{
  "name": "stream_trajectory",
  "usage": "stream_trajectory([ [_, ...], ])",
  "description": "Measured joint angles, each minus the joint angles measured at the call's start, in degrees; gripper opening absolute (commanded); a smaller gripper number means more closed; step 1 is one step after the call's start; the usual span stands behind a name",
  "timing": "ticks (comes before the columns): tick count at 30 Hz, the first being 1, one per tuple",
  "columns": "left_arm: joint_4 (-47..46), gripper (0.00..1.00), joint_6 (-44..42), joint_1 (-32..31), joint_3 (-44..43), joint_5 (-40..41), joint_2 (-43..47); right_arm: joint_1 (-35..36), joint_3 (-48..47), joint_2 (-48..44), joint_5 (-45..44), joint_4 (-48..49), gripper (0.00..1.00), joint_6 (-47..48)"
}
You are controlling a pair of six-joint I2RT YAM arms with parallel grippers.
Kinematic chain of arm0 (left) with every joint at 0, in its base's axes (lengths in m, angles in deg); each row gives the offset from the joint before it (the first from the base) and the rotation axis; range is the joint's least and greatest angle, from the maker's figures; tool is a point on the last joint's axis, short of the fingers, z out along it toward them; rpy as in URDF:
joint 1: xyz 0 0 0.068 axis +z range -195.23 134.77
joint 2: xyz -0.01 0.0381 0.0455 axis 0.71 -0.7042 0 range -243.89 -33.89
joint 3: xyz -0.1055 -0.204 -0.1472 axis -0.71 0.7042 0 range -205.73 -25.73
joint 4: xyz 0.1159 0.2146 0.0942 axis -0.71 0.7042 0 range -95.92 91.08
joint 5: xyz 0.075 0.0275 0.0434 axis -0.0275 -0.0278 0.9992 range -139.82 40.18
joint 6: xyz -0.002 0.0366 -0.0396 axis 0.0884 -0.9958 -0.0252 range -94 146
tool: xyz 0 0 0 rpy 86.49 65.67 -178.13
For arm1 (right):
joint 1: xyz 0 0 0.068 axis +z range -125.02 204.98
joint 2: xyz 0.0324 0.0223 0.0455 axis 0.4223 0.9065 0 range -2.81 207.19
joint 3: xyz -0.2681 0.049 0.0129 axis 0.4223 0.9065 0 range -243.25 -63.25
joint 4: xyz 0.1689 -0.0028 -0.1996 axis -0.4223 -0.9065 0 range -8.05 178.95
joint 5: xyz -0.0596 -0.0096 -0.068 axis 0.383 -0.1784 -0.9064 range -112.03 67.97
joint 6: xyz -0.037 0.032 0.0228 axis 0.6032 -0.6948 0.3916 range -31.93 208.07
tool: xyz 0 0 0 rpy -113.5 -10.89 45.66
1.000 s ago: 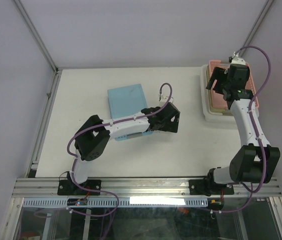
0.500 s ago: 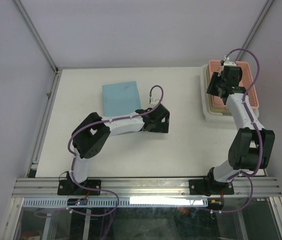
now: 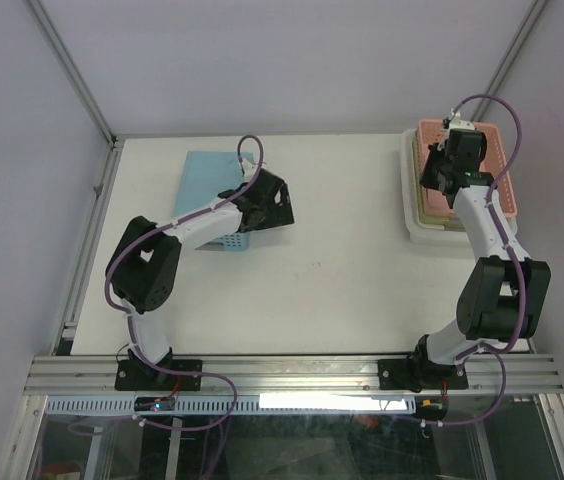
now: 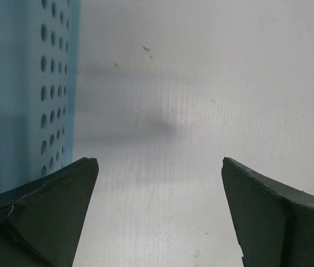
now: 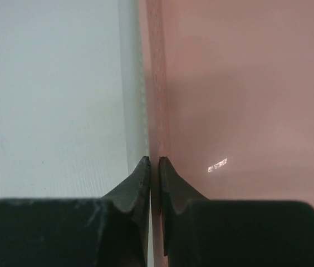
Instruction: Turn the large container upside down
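The robot's right gripper will release the pink bin on the bare table (image 3: 285, 214) between the blue container and the white tray.
The large container (image 3: 482, 150) is a pink bin, open side up, on top of a stack at the far right. My right gripper (image 3: 428, 172) is at its left rim. In the right wrist view the gripper (image 5: 154, 161) is shut on the thin pink wall (image 5: 156, 83), one finger on each side. A blue perforated container (image 3: 202, 180) stands at the back left with its flat base up. My left gripper (image 3: 280, 212) is just right of it, open. In the left wrist view the gripper (image 4: 160, 161) has only bare table between its fingers, and the blue wall (image 4: 29, 83) is at the left.
Under the pink bin lie a beige container (image 3: 432, 212) and a wide white tray (image 3: 412, 230). Metal frame rails (image 3: 92, 230) run along the table's left and back edges, with grey walls beyond.
My right gripper has shut on the pink bin's left wall. My left arm swung to the back left, and the blue container shifted left and back with it.
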State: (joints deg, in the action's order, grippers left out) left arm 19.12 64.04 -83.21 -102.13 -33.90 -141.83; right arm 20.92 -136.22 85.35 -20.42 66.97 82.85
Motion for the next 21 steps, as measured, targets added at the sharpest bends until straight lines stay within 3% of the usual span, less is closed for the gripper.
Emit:
stream_trajectory([
  [9,-0.22,0.99,-1.90,5.77,0.28,-1.33,1.09,0.00,0.04,-2.62,-2.36,-0.17,0.00,0.15],
  [21,-0.20,0.99,-4.42,0.98,0.22,-1.75,1.09,-0.15,-0.70,-19.19,-4.15,-0.85,0.00,-2.34],
])
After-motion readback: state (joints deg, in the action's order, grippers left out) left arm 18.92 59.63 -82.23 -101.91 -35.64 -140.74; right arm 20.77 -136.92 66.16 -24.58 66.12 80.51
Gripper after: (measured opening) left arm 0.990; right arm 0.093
